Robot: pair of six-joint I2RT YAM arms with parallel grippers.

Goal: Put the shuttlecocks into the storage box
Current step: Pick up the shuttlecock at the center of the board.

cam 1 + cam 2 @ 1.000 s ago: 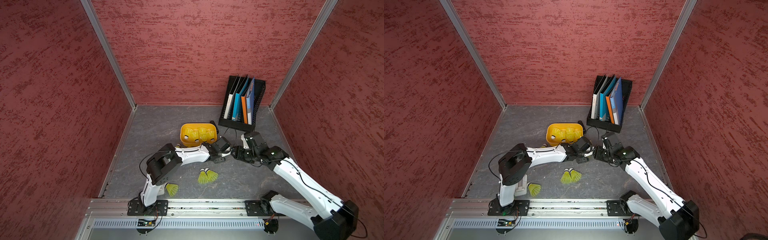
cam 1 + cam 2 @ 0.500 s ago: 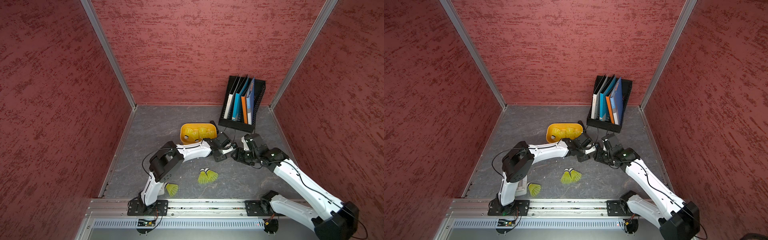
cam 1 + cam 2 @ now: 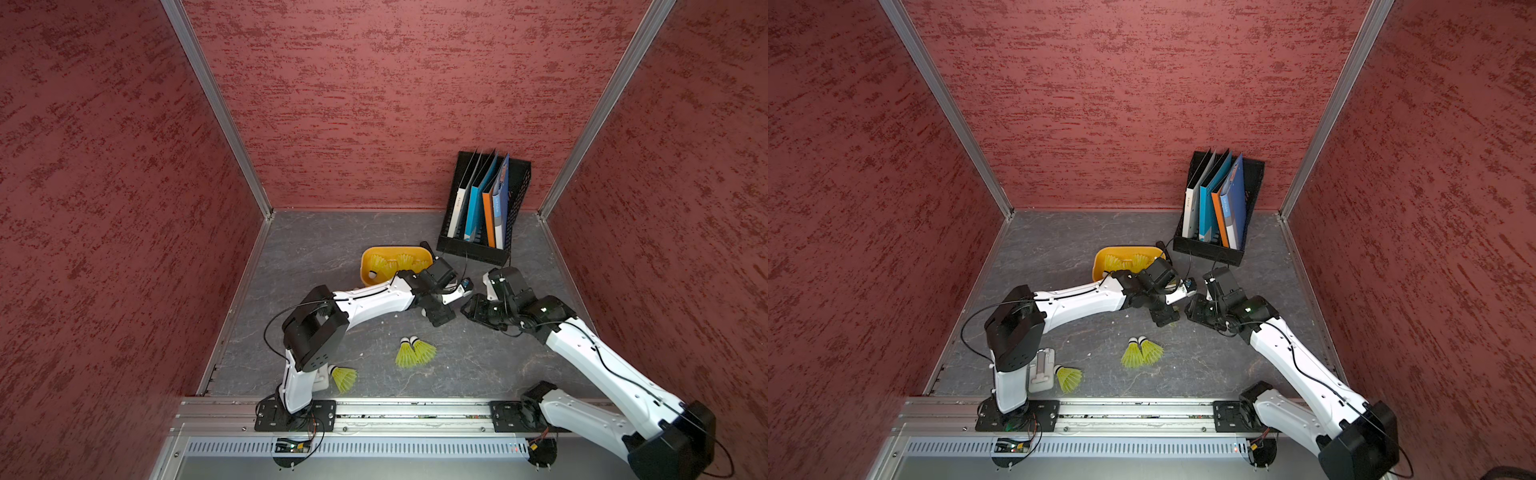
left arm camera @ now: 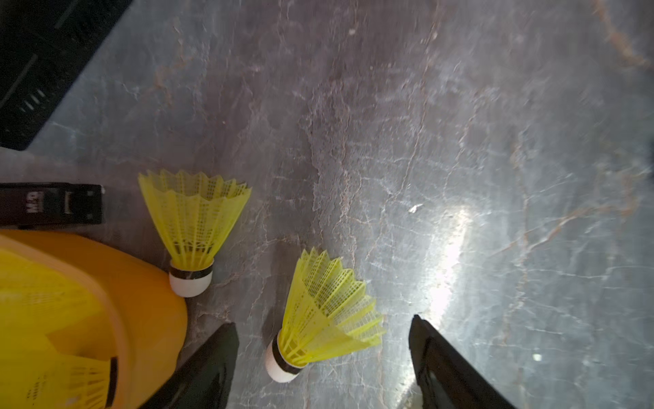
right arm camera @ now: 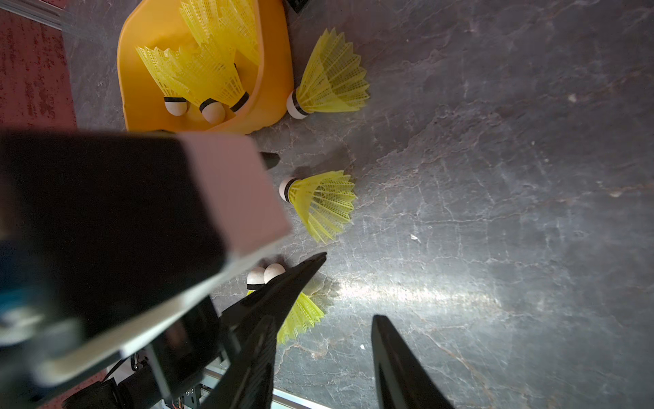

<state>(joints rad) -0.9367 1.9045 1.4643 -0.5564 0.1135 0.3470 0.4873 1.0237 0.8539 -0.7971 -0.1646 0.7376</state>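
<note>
The loose shuttlecock lies slanted between my left fingers; next I back off, line up and grip the white tip (image 4: 280,367).
The orange-yellow storage box (image 3: 365,266) holds several neon shuttlecocks (image 5: 198,74). My left gripper (image 4: 322,322) hovers just right of the box, open, its fingers either side of a shuttlecock (image 4: 325,318) that lies loose on the floor. A second shuttlecock (image 4: 193,219) lies with its white tip against the box's outer wall (image 4: 148,304). My right gripper (image 5: 322,318) faces the left one (image 3: 445,308) from close by, open with nothing between its fingers. Nearer the front lie two shuttlecocks side by side (image 3: 415,353) and a single one (image 3: 344,378) by the left arm's base.
A black mesh file rack (image 3: 484,208) with folders stands at the back right, close behind the box. A small black object (image 4: 53,205) lies at the box's far corner. A white piece (image 3: 1041,370) lies by the left base. Red walls enclose three sides; a metal rail (image 3: 395,409) runs along the front.
The left gripper has shifted slightly toward the back beside the box, and its jaws now stand wider. The right arm has barely moved.
</note>
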